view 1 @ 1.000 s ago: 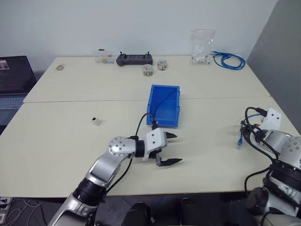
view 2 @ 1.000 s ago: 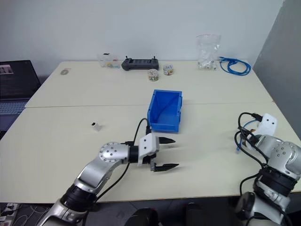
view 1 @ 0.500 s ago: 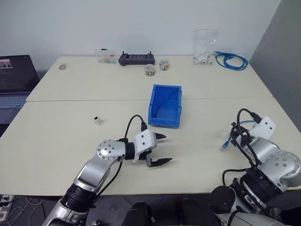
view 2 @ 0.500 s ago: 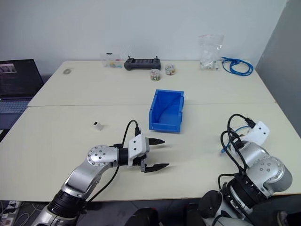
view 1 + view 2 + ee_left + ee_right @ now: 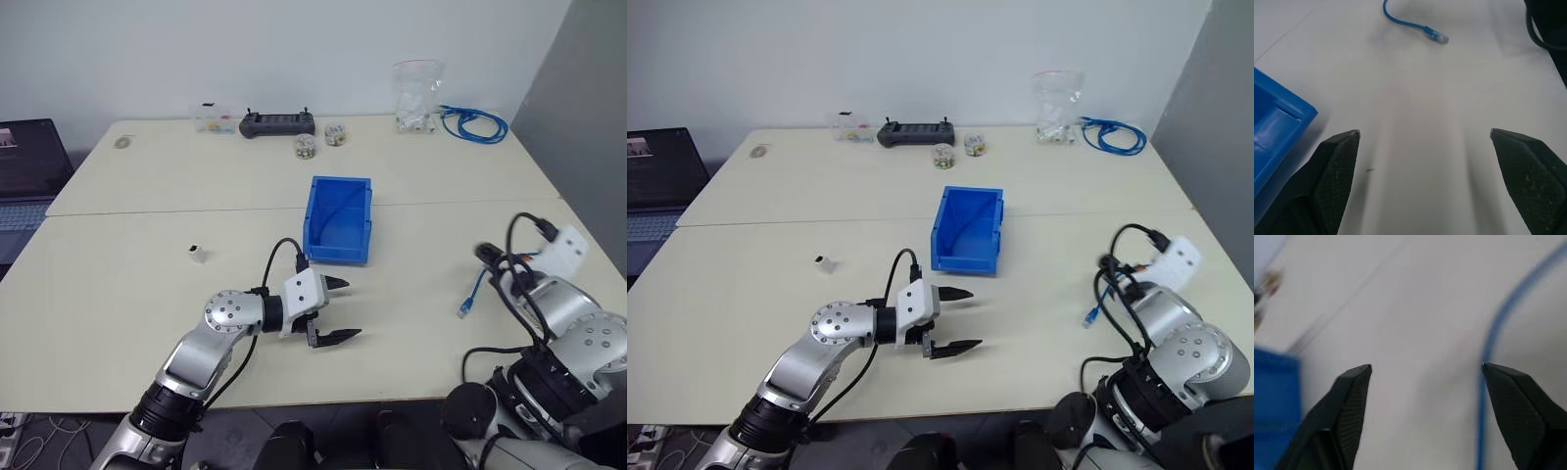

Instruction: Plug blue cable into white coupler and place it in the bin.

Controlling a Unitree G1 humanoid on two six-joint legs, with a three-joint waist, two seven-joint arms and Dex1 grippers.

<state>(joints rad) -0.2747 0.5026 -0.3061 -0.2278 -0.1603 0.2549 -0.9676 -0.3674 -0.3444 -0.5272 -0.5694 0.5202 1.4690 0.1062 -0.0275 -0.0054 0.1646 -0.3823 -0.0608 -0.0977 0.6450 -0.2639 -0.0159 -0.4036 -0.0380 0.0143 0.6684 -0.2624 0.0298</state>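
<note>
My right gripper needs to take the cable (image 5: 477, 289) just behind the plug and bring it closer, because the blue cable's plug is lying far from my left gripper.
The blue cable (image 5: 471, 293) lies loose on the table at the right, its clear plug (image 5: 1439, 37) pointing toward the middle. My right gripper (image 5: 1426, 365) stands open just over it, and the strand (image 5: 1489, 345) runs along the inner side of one finger. The white coupler (image 5: 197, 254) sits alone on the table at the left. The bin (image 5: 361, 219) stands upright at the table's middle. My left gripper (image 5: 349, 309) hovers open and holds nothing, in front of the bin and facing the cable.
Along the back edge are a black controller (image 5: 279, 122), two small jars (image 5: 307, 145), a clear bag of white parts (image 5: 419, 94) and a coiled bundle of blue cable (image 5: 476, 124). A laptop (image 5: 27, 166) sits off the left side.
My right gripper has gone from shut to open and let go of the blue cable, which now rests on the table. The left arm has drawn back a little to the left. The camera view shifted slightly.
</note>
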